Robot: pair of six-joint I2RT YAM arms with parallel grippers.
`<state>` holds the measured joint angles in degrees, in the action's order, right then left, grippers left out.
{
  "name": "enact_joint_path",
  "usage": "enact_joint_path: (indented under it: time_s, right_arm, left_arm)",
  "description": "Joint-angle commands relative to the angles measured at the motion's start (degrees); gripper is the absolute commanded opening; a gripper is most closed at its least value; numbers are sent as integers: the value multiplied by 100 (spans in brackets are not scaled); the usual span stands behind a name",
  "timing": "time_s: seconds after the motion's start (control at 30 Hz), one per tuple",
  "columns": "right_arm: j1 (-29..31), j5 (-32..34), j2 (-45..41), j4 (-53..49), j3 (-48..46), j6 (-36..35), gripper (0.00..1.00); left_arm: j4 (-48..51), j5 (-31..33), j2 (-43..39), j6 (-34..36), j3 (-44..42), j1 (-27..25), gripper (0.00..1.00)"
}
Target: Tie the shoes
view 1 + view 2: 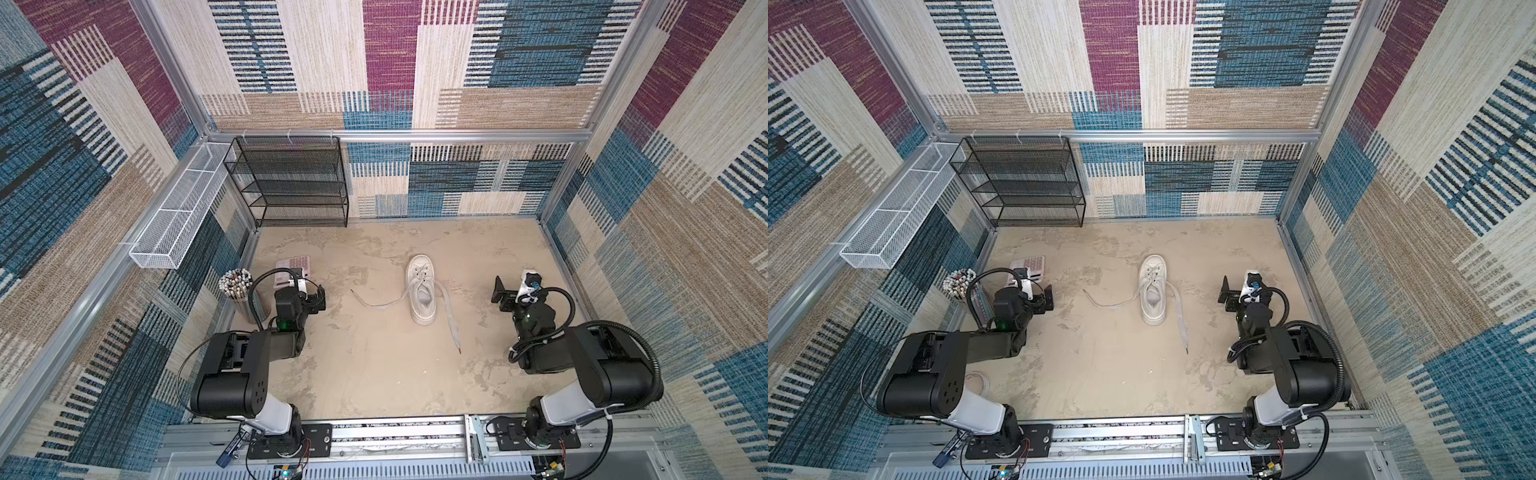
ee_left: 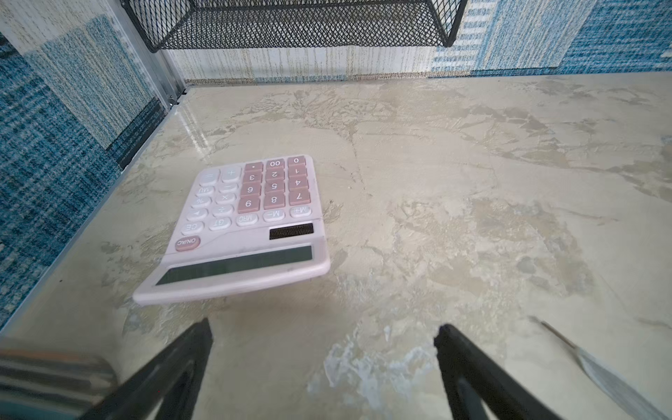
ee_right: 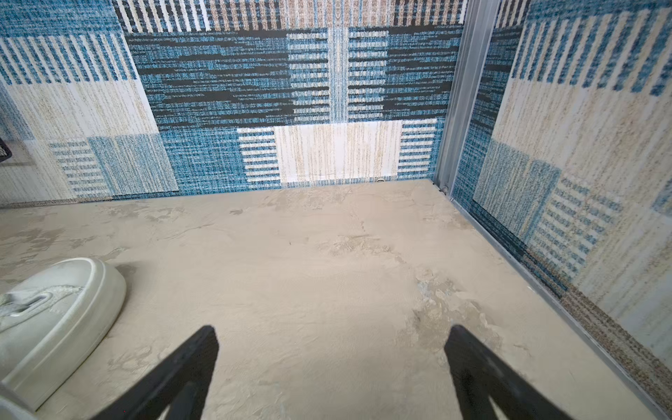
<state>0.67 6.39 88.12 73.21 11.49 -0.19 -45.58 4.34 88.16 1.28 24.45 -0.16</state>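
Note:
The off-white lace runs beside the sneaker's heel toward the front. Next, my right gripper closes on the loose end [image 1: 459, 345] of that lace.
The shoes show as a single white low-top sneaker [image 1: 422, 291] [image 1: 1152, 291] standing mid-table, toe toward the back wall, untied. One flat off-white lace [image 1: 382, 306] trails left across the table. The other lace [image 1: 451, 318] runs down and right toward the front. My left gripper [image 1: 318, 298] [image 2: 323, 329] hovers left of the sneaker, open and empty, with a lace end [image 2: 600, 371] just beside it. My right gripper [image 1: 500, 296] [image 3: 332, 332] hovers right of the sneaker, open and empty. The sneaker's toe [image 3: 62, 316] shows in the right wrist view.
A pink calculator [image 1: 293, 266] [image 2: 251, 225] lies just beyond the left gripper. A cup of pens [image 1: 237, 286] stands at the left wall. A black mesh shelf [image 1: 291, 183] and a white mesh basket [image 1: 178, 216] sit at the back left. Patterned walls enclose the table.

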Motion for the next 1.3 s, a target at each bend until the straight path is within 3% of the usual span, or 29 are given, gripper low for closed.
enact_joint_path:
  time_s: [0.0,0.57,0.63,0.7,0.77,0.8,0.87,0.93,1.1,1.27]
  right_arm:
    - [-3,-42,-15,184,-17,25,100]
    - [-5,-42,-14,176,-10,24,100]
    - [-5,-11,-30,218,-39,20,100]
    - [8,153,-270,-160,33,117,100]
    - [104,269,-384,-117,28,-12,100]
    - [171,454,-596,-704,216,-16,100]
    - [179,707,-1103,-3041,1164,380,100]
    - [184,854,-1189,-4689,1930,764,100]
    - [311,378,-1317,-6983,2855,1441,100]
    - [1048,247,-1295,-8704,3314,1694,96]
  left_arm:
    - [-65,6,-5,-29,25,3,99]
    - [-12,-108,-11,-38,44,38,99]
    - [-69,-80,-29,-15,26,35,95]
    - [290,12,-311,-54,111,39,93]
    - [1524,130,-743,-131,562,42,93]
    - [1999,87,-868,-74,804,43,92]
    - [2882,-226,-1086,104,1369,33,90]
    - [3574,-333,-1209,118,1825,34,89]
    - [5153,-612,-1170,-412,2880,14,87]
    - [6223,-1226,-937,-1282,3459,-144,83]
